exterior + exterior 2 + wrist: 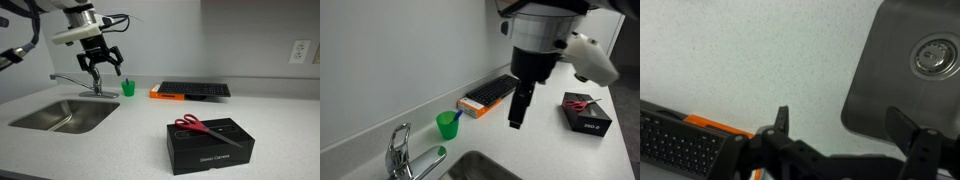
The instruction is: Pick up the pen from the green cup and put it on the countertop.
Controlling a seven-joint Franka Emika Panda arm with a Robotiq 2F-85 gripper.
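Note:
Next, I grip the upper end of the pen (126,80) above the green cup's rim.
The green cup (128,89) stands on the pale countertop (130,130) between the faucet and an orange-edged keyboard; it also shows in an exterior view (447,125). A thin bluish tip, apparently the pen (126,79), pokes out of the cup's rim; it also shows plainly in the second exterior view. My gripper (102,66) hangs open and empty above the counter, beside the cup on the faucet side and higher than it. It also shows in an exterior view (519,108). In the wrist view my gripper (845,125) has its fingers wide apart over bare countertop (760,50); cup and pen are out of view.
A steel sink (65,115) with a faucet (88,82) lies beside the cup; the sink's drain (937,55) shows in the wrist view. A black keyboard (195,90) with an orange edge lies behind. A black box (208,145) carries red-handled scissors (198,124).

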